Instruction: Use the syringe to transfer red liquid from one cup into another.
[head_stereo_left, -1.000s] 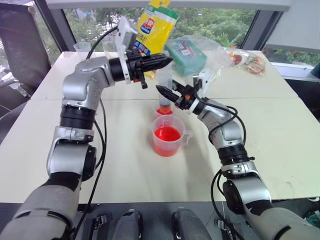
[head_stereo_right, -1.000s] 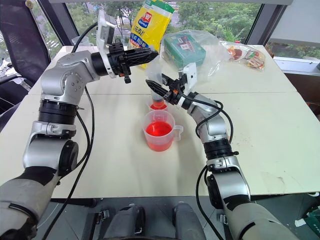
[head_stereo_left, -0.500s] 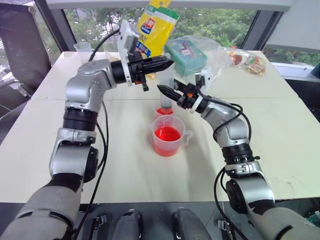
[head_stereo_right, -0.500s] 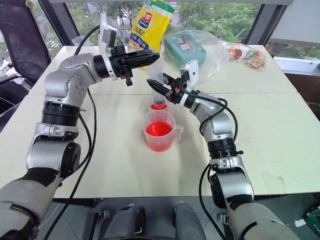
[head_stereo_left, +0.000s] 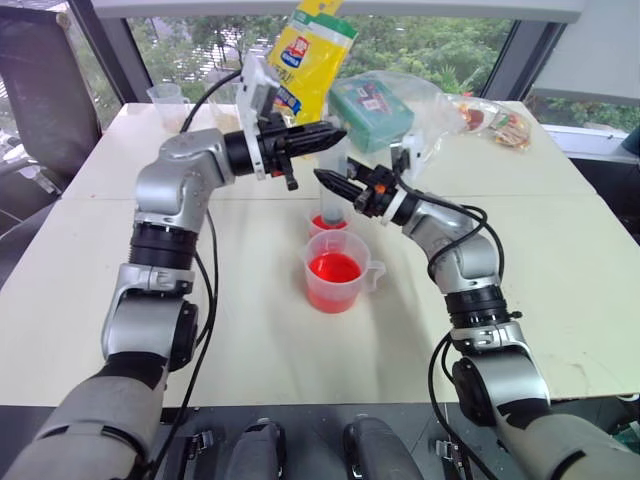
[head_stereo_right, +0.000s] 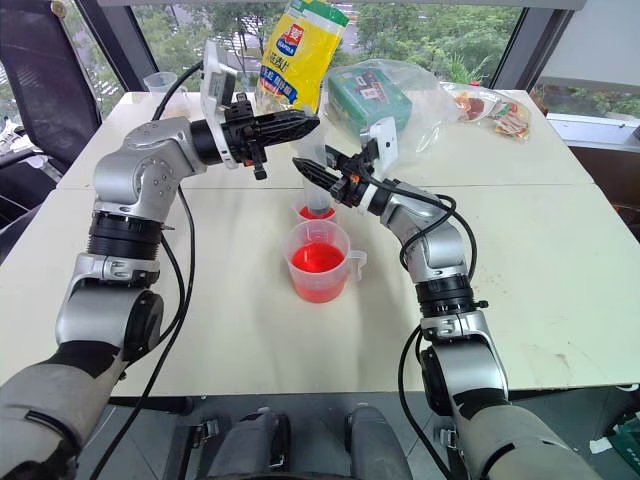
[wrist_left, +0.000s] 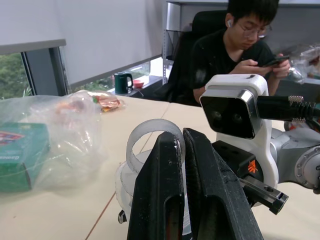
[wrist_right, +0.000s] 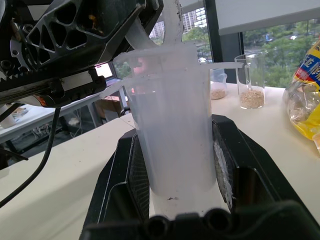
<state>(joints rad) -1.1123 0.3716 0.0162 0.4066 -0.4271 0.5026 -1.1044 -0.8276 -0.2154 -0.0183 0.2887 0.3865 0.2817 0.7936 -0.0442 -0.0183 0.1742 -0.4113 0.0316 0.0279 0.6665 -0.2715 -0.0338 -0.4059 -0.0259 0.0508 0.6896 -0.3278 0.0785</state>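
Observation:
The syringe, now upright in the small handleless cup, will be let go by my right gripper on the open table out (head_stereo_left: 458, 257) past the handle of the handled beaker.
The syringe (head_stereo_left: 331, 205) stands upright with its nozzle down in the small handleless cup (head_stereo_left: 322, 226), which holds a little red liquid. My right gripper (head_stereo_left: 322, 178) is shut on the clear barrel (wrist_right: 175, 145) from the side. My left gripper (head_stereo_left: 338, 130) reaches in from the left above it, and its fingers (wrist_left: 167, 190) are shut on the white plunger ring (wrist_left: 145, 137). Just in front stands the handled beaker (head_stereo_left: 335, 290) with red liquid (head_stereo_left: 334, 268) in its lower part.
A yellow bag (head_stereo_left: 312, 50) and a green box in a plastic bag (head_stereo_left: 375, 105) stand behind the cups. Snack packets (head_stereo_left: 490, 120) lie at the back right. Clear cups with tan contents (wrist_right: 250, 85) sit at the back left. A seated person (wrist_left: 245, 40) is beyond the table.

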